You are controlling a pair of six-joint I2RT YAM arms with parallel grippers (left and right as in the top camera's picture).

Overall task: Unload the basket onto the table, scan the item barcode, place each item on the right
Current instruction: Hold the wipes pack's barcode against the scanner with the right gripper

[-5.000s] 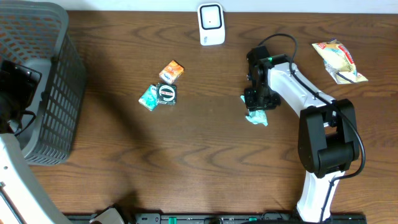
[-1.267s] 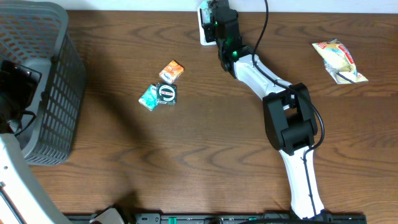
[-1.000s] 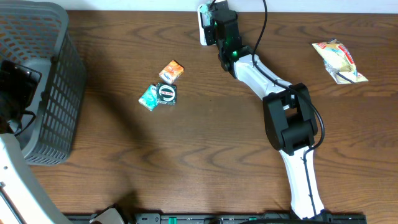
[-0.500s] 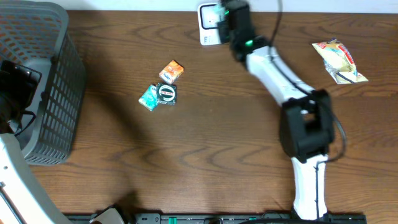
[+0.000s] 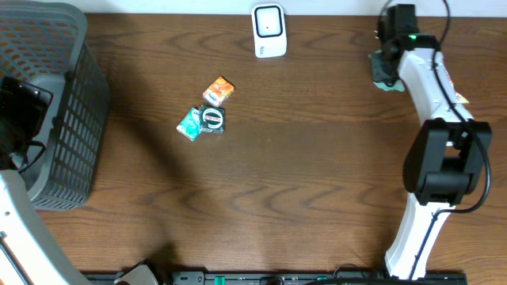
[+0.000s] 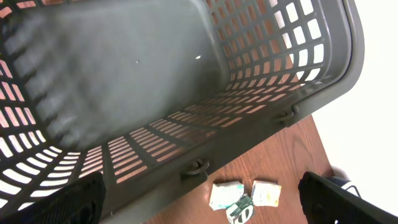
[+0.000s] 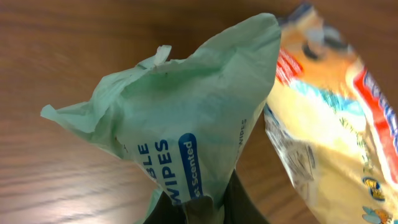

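Note:
My right gripper has the mint-green wipes packet, now held near the table's back, to put down. I will set it on the bare wood [image 5: 417, 90] close beside the yellow snack bag.
My right gripper [image 5: 385, 71] hangs near the table's back right, shut on a pale green wipes packet [image 7: 186, 130]. In the right wrist view the packet stands up from between the fingers [image 7: 245, 208], and its barcode does not show. In the overhead view the packet [image 5: 381, 78] pokes out under the gripper. The white barcode scanner [image 5: 269, 31] stands at the back middle, well left of it. My left gripper [image 6: 202, 202] is open over the grey basket [image 6: 149, 93], holding nothing.
A yellow snack bag [image 7: 329, 124] lies just right of the held packet. An orange packet [image 5: 219, 90], a teal packet [image 5: 189, 123] and a dark round-logo packet [image 5: 212, 119] sit left of centre. The basket [image 5: 55, 103] fills the left edge.
The right arm has swung from in front of the scanner to the back right of the table, carrying the wipes packet. The left arm has not moved.

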